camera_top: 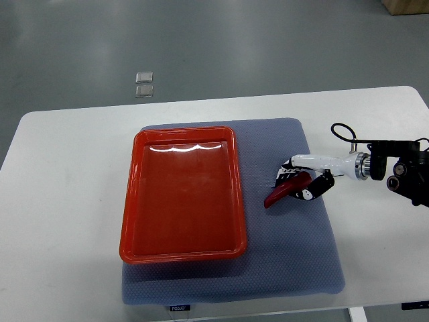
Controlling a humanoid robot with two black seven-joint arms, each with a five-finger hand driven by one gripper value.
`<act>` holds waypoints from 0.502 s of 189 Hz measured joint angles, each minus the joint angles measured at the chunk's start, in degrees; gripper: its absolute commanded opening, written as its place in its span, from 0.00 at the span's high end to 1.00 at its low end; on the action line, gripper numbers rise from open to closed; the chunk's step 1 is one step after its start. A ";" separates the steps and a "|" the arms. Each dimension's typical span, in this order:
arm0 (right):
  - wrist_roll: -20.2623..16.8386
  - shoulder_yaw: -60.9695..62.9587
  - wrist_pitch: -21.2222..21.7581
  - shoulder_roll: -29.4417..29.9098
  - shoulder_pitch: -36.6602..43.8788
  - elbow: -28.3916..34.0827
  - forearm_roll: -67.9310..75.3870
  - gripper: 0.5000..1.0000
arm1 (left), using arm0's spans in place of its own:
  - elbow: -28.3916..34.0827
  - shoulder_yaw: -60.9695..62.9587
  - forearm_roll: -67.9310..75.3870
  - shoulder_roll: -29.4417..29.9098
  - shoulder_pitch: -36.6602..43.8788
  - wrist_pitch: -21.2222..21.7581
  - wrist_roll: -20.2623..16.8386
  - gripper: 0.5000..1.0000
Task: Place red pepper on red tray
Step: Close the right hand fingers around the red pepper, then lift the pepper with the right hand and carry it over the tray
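My right gripper should release the red pepper, now over the mat beside the tray, slightly off the middle of the red tray (190, 177), toward the tray's shiny edge.
A red tray (182, 194) lies on a blue-grey mat (288, 255) on the white table; the tray is empty. A long red pepper (283, 191) is to the right of the tray, over the mat. My right hand (301, 184) comes in from the right edge and its fingers are curled around the pepper's right end. The pepper's left tip points down-left toward the tray, a short gap from the tray's right rim. Whether the pepper touches the mat I cannot tell. The left arm is out of view.
The white table (60, 201) extends left and right of the mat. My right arm (395, 171) with a black cable loop lies along the table's right side. Two small clear squares (144, 83) sit on the grey floor beyond the table.
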 measured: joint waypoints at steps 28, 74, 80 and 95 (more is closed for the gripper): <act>0.00 0.04 -0.13 -0.67 0.56 0.00 -0.01 1.00 | 0.00 0.00 0.00 0.00 0.01 0.00 0.00 0.00; -0.02 0.28 0.34 -2.59 3.13 0.08 0.81 1.00 | 0.00 0.00 0.00 0.00 0.01 0.01 0.00 0.00; -0.02 0.32 0.44 -2.81 3.61 0.11 0.91 1.00 | 0.00 0.00 0.00 0.00 0.01 0.01 0.01 0.00; -0.02 0.37 0.67 -3.05 5.19 0.15 1.18 1.00 | 0.00 0.05 0.00 0.00 0.01 0.01 0.05 0.00</act>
